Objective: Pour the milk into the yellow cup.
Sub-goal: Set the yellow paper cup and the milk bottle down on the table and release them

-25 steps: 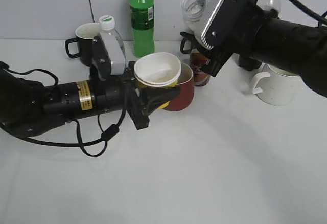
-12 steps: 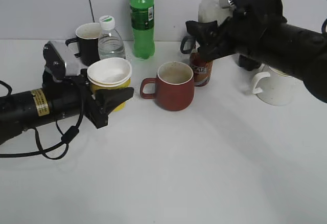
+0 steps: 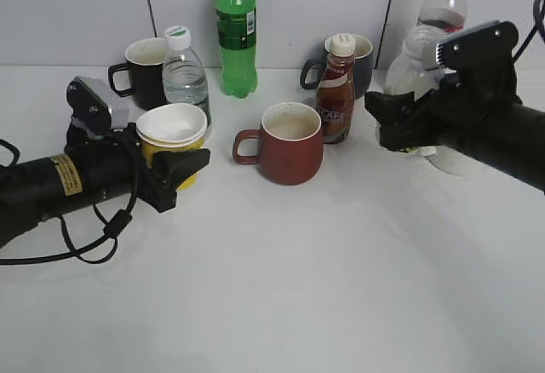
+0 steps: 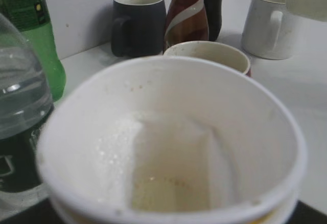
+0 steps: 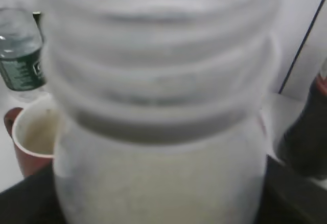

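Next, I let go of the yellow cup with my left gripper on the table (image 3: 181, 191) just in front of the water bottle.
My left gripper (image 3: 174, 173) is shut on the yellow cup (image 3: 173, 131) and holds it upright at the left of the table. The left wrist view looks straight into the cup (image 4: 168, 147): white inside, with wet droplets and a pale patch at the bottom. My right gripper (image 3: 400, 122) is shut on the milk (image 3: 409, 66), a clear capless bottle held upright at the right, in front of a white mug. The bottle fills the right wrist view (image 5: 158, 132), with white liquid in its lower part. The jaws themselves show dark at the bottom on either side of it.
A brown-red mug (image 3: 289, 143) stands in the middle, a brown coffee bottle (image 3: 335, 100) and a dark mug (image 3: 362, 58) behind it. A water bottle (image 3: 185, 71), a black mug (image 3: 145, 66) and a green bottle (image 3: 236, 32) stand at the back left. A white mug (image 3: 456, 160) is at the right.
My left gripper has drawn back to the left with the yellow cup. My right gripper has swung the milk from tilted over the middle to upright and lower at the right.
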{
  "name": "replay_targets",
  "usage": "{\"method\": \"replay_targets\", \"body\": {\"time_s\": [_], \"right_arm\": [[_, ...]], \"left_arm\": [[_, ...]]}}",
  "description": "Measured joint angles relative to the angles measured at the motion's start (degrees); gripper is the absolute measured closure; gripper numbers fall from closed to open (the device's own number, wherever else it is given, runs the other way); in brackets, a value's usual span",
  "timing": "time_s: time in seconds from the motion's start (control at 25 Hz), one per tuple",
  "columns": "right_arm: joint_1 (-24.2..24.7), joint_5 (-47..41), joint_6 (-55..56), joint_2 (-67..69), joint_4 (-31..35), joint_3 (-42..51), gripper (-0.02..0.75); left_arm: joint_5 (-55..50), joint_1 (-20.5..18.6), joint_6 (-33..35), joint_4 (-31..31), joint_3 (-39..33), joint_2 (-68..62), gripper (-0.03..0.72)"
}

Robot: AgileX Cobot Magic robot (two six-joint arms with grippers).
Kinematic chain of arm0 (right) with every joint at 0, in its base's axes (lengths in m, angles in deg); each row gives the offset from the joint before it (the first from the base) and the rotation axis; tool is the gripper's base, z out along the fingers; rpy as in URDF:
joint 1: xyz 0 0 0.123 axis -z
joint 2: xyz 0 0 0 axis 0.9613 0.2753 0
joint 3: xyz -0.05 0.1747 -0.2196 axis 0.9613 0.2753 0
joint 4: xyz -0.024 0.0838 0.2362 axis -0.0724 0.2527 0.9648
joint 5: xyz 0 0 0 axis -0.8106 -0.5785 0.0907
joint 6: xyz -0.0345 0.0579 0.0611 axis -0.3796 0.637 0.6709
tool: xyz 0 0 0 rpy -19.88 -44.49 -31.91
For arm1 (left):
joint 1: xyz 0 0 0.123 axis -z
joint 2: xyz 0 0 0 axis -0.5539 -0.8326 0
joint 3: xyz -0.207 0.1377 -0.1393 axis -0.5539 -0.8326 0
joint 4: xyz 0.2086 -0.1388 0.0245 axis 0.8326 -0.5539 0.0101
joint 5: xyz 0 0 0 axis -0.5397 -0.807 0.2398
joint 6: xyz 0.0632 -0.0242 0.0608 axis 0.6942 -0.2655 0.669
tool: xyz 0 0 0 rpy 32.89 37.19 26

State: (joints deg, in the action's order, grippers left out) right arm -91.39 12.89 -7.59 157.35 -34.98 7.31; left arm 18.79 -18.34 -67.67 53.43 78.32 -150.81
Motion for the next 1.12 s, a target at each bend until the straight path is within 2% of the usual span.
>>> {"method": "replay_targets", "body": {"time_s": [0.44, 0.88, 1.0, 1.12], "right_arm": [[0.34, 10.67, 0.02, 14.39, 0.01, 0.48, 0.248], [0.34, 12.01, -3.35, 15.42, 3.23, 0.48, 0.250], [0.34, 12.01, -3.47, 15.42, 3.30, 0.48, 0.250], [0.34, 12.01, -3.47, 15.42, 3.30, 0.48, 0.250]], "left_arm": [[6.01, 0.00, 5.65, -7.90, 0.76, -10.08, 0.284], [8.38, 0.00, 5.82, -8.43, 4.21, -15.10, 0.284], [8.33, 0.00, 5.88, -8.43, 4.27, -15.19, 0.264], [6.78, 0.00, 5.92, -8.43, 4.27, -15.45, 0.188]]}}
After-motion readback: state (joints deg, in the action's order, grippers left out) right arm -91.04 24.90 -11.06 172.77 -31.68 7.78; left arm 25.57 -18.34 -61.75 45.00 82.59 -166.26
